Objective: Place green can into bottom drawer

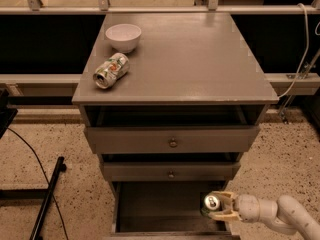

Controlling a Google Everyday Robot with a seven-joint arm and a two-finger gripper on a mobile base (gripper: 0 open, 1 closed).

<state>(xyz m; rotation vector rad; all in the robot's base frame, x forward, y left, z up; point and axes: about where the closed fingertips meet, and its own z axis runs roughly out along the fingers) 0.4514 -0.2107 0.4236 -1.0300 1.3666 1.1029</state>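
Next, my gripper releases the green can on the bottom drawer's dark bottom, near the drawer's side (204, 213) by my arm.
My gripper (214, 205) reaches in from the lower right and is shut on the green can (210, 203), whose silver end faces the camera. It holds the can at the right side of the open bottom drawer (150, 204), low over its dark floor near the right wall. The can's green body is mostly hidden behind its end and my fingers (223, 215).
A white bowl (123, 36) and a silver-white can with red and green marks (110, 70) lie on the grey cabinet top (190, 59). Two shallower drawers with knobs (172, 143) sit above. A black stand leg (47, 199) lies on the floor at left.
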